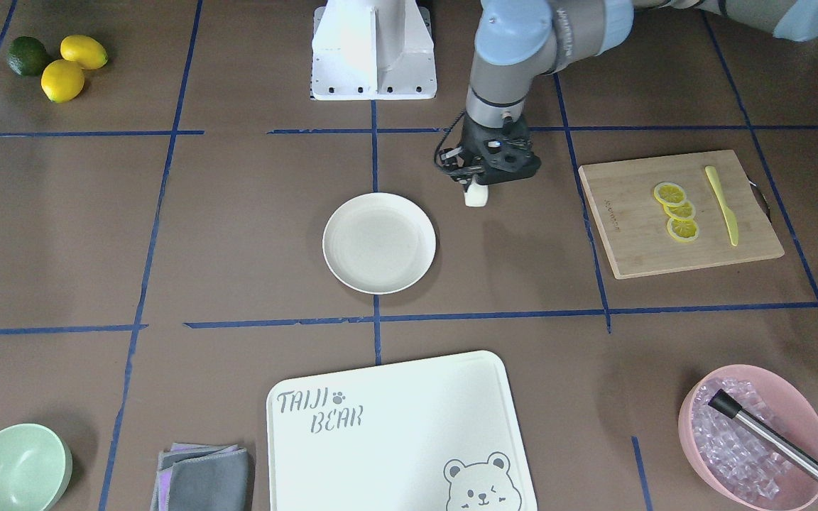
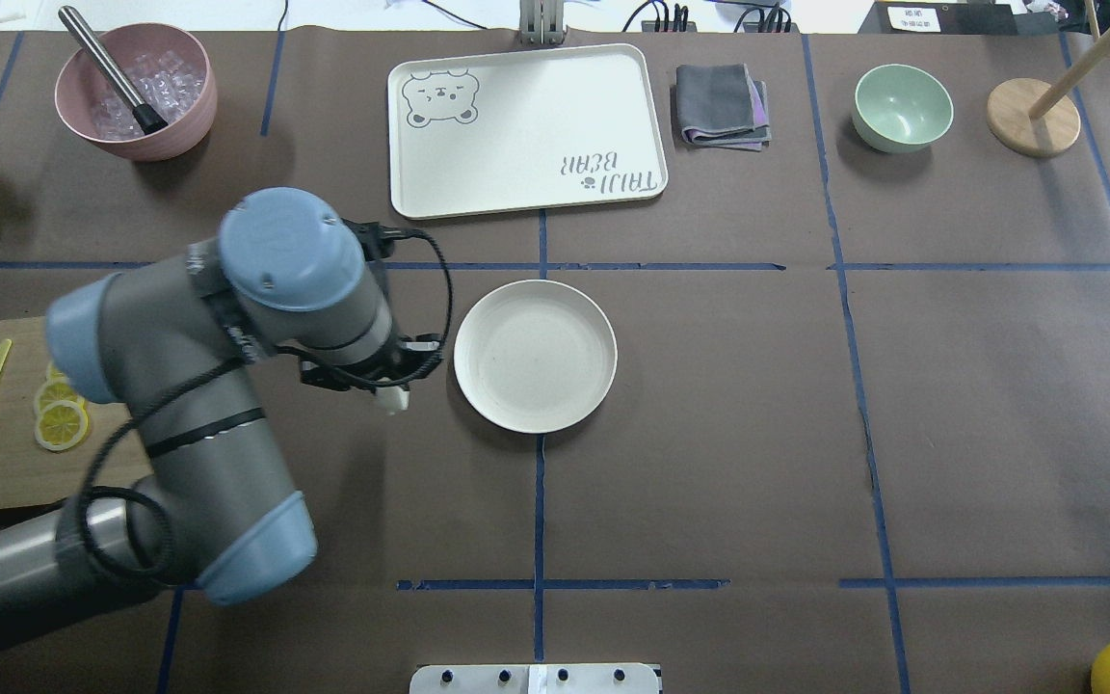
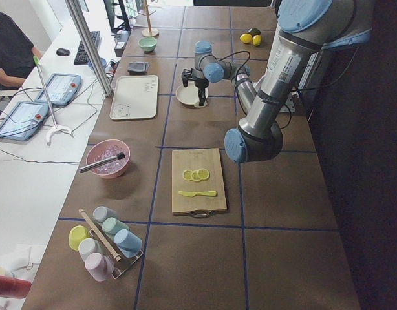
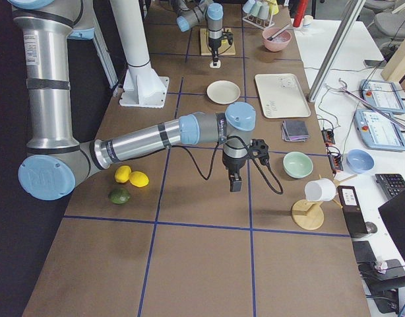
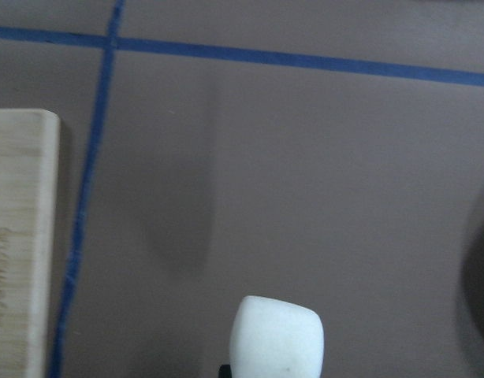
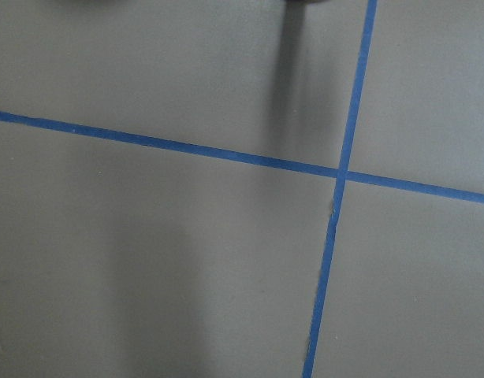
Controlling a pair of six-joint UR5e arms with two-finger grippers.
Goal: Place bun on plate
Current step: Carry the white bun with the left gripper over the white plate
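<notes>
The robot's left gripper will set the bun down near the middle of the empty cream plate point(image 1: 374, 248).
The bun point(image 1: 476, 196), a small white rounded lump, hangs just above the brown table in my left gripper point(image 1: 478, 186), which is shut on it. In the overhead view the bun point(image 2: 391, 399) sits a short way left of the plate point(image 2: 535, 355). The round cream plate point(image 1: 379, 243) lies empty at the table's centre. The left wrist view shows the bun point(image 5: 277, 335) at its bottom edge, with its shadow on the table. My right gripper point(image 4: 235, 183) shows only in the exterior right view, over bare table, and I cannot tell its state.
A wooden cutting board point(image 1: 629, 234) with lemon slices point(image 1: 677, 211) and a yellow knife point(image 1: 723, 206) lies beside the left arm. The bear-printed board point(image 1: 395, 426), grey cloth point(image 1: 203, 477), mint bowl point(image 1: 13, 468) and pink ice bowl point(image 1: 753, 433) line the far edge. Lemons point(image 1: 72, 65) lie at a corner.
</notes>
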